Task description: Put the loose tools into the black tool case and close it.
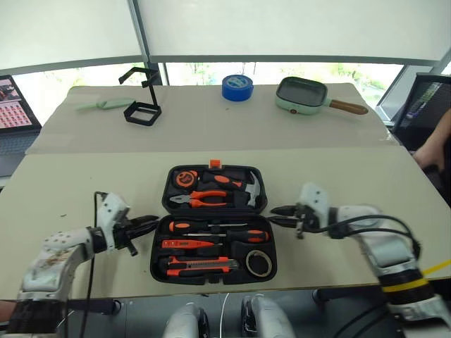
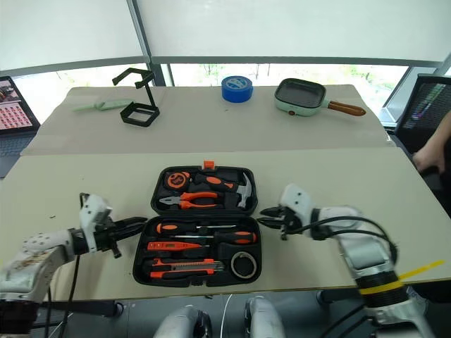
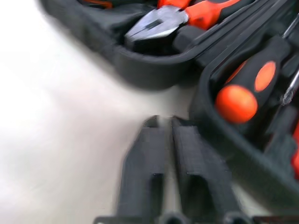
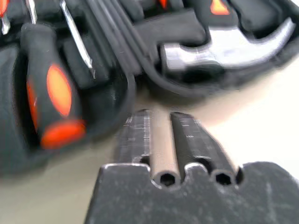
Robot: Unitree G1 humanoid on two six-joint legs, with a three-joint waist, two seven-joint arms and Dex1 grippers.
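The right gripper points at the hinge and is too close to swing the case shut, so both of the robot's grippers should take the far half's side edges [image 1: 263, 191] and fold it over.
The black tool case [image 1: 158, 246] lies open and flat on the near table. Its near half holds two black-and-orange screwdrivers [image 1: 246, 236], a slim orange screwdriver [image 1: 187, 244], the utility knife [image 1: 201, 265] and a small dark tape roll [image 1: 258, 263]. In the far half lie pliers [image 1: 204, 199], a hammer [image 1: 250, 189] and a tape measure [image 1: 186, 179], with the orange latch [image 1: 215, 163] at its far edge. My left gripper [image 1: 149, 224] hovers just off the case's left side, slightly open and empty. My right gripper [image 1: 276, 215] is just off the right side, also slightly open and empty.
On the far table stand a black wire-frame stand [image 1: 143, 98], a blue tape roll [image 1: 237, 87], a green pan with a wooden handle [image 1: 303, 95] and a pale green tool [image 1: 102, 105]. A laptop [image 1: 14, 105] is at far left. A person's arm [image 1: 433, 151] reaches in at right.
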